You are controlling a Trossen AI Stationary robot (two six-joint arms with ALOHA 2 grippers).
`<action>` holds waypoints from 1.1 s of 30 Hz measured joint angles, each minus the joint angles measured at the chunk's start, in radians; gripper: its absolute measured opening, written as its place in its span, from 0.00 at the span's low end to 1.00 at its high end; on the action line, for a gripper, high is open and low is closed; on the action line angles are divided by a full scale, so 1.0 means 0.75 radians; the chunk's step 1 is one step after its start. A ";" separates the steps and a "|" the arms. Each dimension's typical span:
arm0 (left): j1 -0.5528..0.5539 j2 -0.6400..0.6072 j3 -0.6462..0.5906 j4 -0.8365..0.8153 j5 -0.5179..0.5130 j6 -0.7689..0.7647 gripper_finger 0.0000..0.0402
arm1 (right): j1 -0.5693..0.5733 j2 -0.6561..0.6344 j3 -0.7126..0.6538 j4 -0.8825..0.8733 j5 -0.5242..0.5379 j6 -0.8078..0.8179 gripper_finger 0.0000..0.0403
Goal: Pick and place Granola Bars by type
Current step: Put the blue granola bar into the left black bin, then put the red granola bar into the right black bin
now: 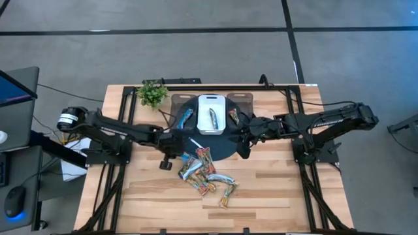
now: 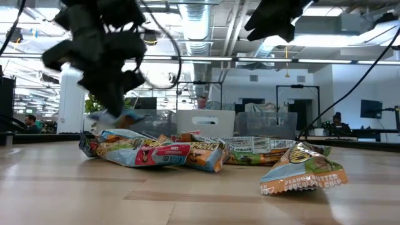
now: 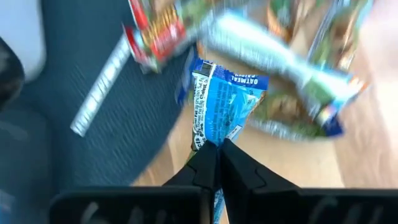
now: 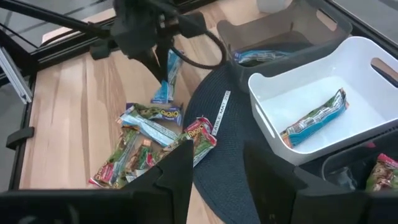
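Next, my left gripper releases the blue bar it holds, setting it down next to the other blue bar in the dark bin [image 1: 181,109] that is near the plant.
Several foil-wrapped granola bars lie in a loose pile [image 1: 206,175] [image 4: 149,134] on the wood just beside the dark round mat. My left gripper [image 3: 219,146] [image 1: 173,149] hovers above the pile's far-left side, shut on a blue bar [image 3: 227,102] [image 4: 166,81]. My right gripper [image 4: 217,162] [image 1: 243,140] is open and holds nothing, hovering over the mat's right part near the bins. A silver-teal bar [image 4: 314,118] lies flat in the white bin [image 4: 267,118]. A blue bar [image 4: 261,56] lies in the dark bin to its left. My left gripper pinches the blue bar by its middle [image 3: 208,140] between its two fingers, coming from above and pointing down. The bar hangs below the fingers, lifted clear of the pile and the table.
A thin white stick [image 4: 217,115] lies on the mat [image 1: 225,149] between pile and bins. A third bin at the right holds an orange-red bar [image 4: 382,171]. A small plant [image 1: 152,93] stands at the far left. Bare wood lies on the near side of the pile.
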 joint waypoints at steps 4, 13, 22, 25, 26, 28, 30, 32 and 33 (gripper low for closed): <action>0.001 -0.002 0.106 -0.010 -0.079 0.002 0.01 | 0.000 0.000 0.000 -0.012 0.000 0.000 0.33; 0.121 -0.003 0.288 -0.158 -0.818 -0.196 0.00 | 0.000 0.000 0.000 -0.012 0.000 -0.001 0.33; 0.439 -0.003 0.297 -0.164 -0.665 -0.426 0.00 | -0.001 0.000 0.000 -0.012 0.024 -0.010 0.33; 0.507 -0.003 0.297 -0.142 -0.593 -0.427 0.02 | -0.001 0.000 0.000 -0.012 0.026 -0.010 0.33; 0.523 -0.003 0.297 -0.135 -0.587 -0.427 0.04 | -0.001 0.000 0.000 -0.013 0.026 -0.010 0.33; 0.542 -0.003 0.297 -0.110 -0.587 -0.427 0.08 | -0.001 0.000 0.000 -0.018 0.026 -0.010 0.33; 0.549 -0.003 0.297 -0.075 -0.587 -0.427 0.14 | -0.001 0.000 0.000 -0.025 0.026 -0.010 0.33; 0.549 -0.003 0.297 -0.047 -0.584 -0.423 0.19 | -0.001 0.000 0.000 -0.035 0.026 -0.004 0.33; 0.548 -0.003 0.297 -0.035 -0.582 -0.414 0.22 | -0.001 0.000 0.000 -0.045 0.026 -0.002 0.33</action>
